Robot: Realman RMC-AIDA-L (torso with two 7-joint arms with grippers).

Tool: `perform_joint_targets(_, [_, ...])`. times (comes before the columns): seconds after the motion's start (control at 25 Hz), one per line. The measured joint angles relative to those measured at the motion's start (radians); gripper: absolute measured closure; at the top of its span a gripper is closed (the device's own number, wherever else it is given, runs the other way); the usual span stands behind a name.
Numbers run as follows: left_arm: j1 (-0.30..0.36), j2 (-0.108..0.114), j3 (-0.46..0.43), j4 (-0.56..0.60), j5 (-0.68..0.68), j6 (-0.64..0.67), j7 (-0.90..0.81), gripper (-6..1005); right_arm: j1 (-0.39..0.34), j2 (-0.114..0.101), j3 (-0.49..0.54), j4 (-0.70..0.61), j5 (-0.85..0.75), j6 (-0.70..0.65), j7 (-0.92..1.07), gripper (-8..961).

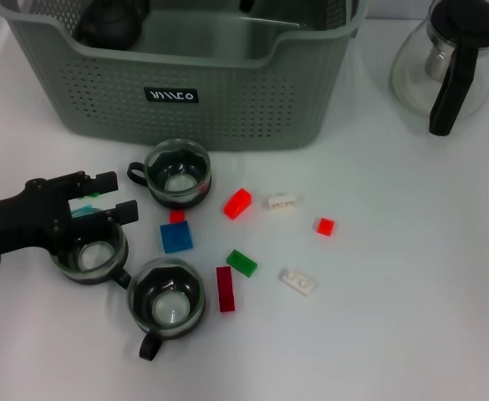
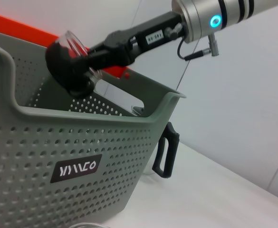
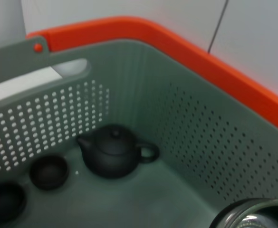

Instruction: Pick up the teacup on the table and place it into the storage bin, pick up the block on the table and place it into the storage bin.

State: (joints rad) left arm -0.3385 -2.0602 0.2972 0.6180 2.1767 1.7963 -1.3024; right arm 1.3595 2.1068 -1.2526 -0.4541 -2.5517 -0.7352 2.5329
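Observation:
My right gripper is to let go of the glass teacup from high above the storage bin's bottom, so that it drops in near the bin's front side [image 1: 217,35], beside the black teapot.
The storage bin [image 1: 227,100] stands at the back of the table. In the left wrist view my right gripper [image 2: 74,71] hangs above the storage bin's [image 2: 43,156] rim, shut on a glass teacup [image 2: 72,40] with a dark base. That teacup's rim [image 3: 253,213] also shows in the right wrist view. My left gripper [image 1: 110,194] is open, low over a teacup [image 1: 89,255] at the left. Two more teacups [image 1: 177,171] [image 1: 167,302] stand close by. Loose blocks lie to their right, among them a blue block [image 1: 176,237] and a red block [image 1: 237,203].
A glass teapot [image 1: 449,58] with a black handle stands at the back right. Inside the bin sit a black teapot [image 3: 112,152] and two dark cups [image 3: 48,172]. Other small blocks, green [image 1: 241,262], red [image 1: 325,225] and white [image 1: 297,282], dot the table's middle.

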Motion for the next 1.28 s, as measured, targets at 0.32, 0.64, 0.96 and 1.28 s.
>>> perform_joint_targets(0.32, [0.0, 0.0, 0.003, -0.014, 0.0, -0.019, 0.0, 304, -0.037, 0.0, -0.018, 0.003, 0.001, 0.013, -0.002, 866])
perform_joint_targets(0.64, [0.0, 0.0, 0.003, -0.014, 0.0, -0.022, 0.0, 304, -0.049, 0.001, -0.043, 0.004, 0.0, 0.005, -0.002, 863])
perform_joint_targets(0.96, [0.0, 0.0, 0.003, -0.014, 0.0, -0.022, 0.0, 304, -0.05, -0.002, -0.045, 0.005, -0.001, -0.002, -0.002, 859])
perform_joint_targets(1.28, [-0.001, 0.0, 0.003, -0.014, 0.0, -0.02, 0.0, 305, -0.072, -0.005, -0.037, -0.071, 0.014, -0.05, -0.002, 778])
